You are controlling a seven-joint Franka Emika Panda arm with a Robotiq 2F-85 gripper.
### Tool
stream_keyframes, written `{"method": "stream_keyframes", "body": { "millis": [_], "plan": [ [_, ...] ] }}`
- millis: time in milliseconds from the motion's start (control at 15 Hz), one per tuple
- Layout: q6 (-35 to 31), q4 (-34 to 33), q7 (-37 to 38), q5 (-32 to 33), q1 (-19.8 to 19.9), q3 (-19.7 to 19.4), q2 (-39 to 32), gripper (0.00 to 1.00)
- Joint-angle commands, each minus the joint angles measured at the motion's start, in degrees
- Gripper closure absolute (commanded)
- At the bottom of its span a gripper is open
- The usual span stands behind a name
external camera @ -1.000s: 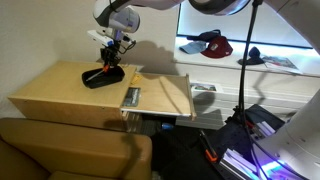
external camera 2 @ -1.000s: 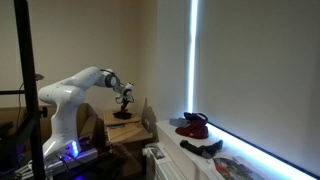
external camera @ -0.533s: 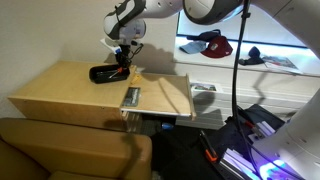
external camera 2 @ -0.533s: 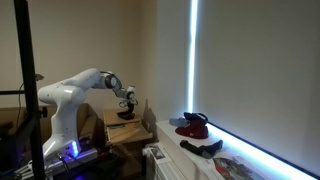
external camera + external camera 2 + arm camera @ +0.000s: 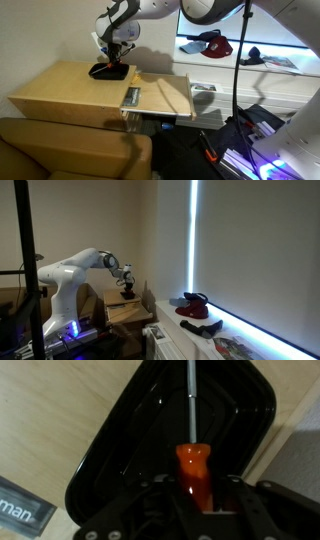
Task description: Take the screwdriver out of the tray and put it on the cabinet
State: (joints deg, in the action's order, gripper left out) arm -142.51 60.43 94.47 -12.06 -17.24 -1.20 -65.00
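Note:
My gripper is to put the screwdriver, now held over the black tray, down at the cabinet's front edge (image 5: 92, 96), between the black tray and the brown couch.
The wrist view shows my gripper (image 5: 197, 492) shut on the orange handle of the screwdriver (image 5: 192, 464). Its thin shaft points away from me over the inside of the shallow black tray (image 5: 118, 460). The tray rests on the light wooden top of the cabinet (image 5: 45, 430). In an exterior view the gripper (image 5: 113, 50) hangs just above the tray (image 5: 108, 71) at the back of the cabinet (image 5: 70, 90), near the wall. The screwdriver's orange handle and thin shaft can be seen there. In an exterior view the gripper (image 5: 125, 281) sits over the dark tray (image 5: 128, 296).
A flat grey-green booklet (image 5: 131, 97) lies in the open wooden drawer, next to the cabinet top. A brown couch (image 5: 70, 150) stands in front of the cabinet. A shelf with a red cap (image 5: 212, 42) is beyond, and a tripod (image 5: 240, 90) stands beside the cabinet.
The gripper swung right and then back left, staying shut above the tray. The tray looks shifted slightly toward the wall.

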Motion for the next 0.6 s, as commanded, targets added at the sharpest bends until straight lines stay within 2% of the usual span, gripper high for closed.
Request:
{"method": "stream_keyframes", "body": {
  "millis": [0, 133, 267, 400, 533],
  "plan": [
    [-12.11, 9.23, -2.37, -2.47, -0.38, 3.25, 6.47, 0.92],
    [-19.53, 14.04, -5.54, -3.10, 0.34, 6.52, 9.74, 0.92],
    [-24.03, 17.36, -8.85, -3.58, 1.79, 10.37, 11.93, 0.92],
    [-22.29, 17.49, -13.11, -4.11, 4.60, 16.12, 11.92, 0.92],
    [-17.47, 16.06, -16.88, -4.50, 7.13, 21.53, 10.08, 0.92]
  ]
}}
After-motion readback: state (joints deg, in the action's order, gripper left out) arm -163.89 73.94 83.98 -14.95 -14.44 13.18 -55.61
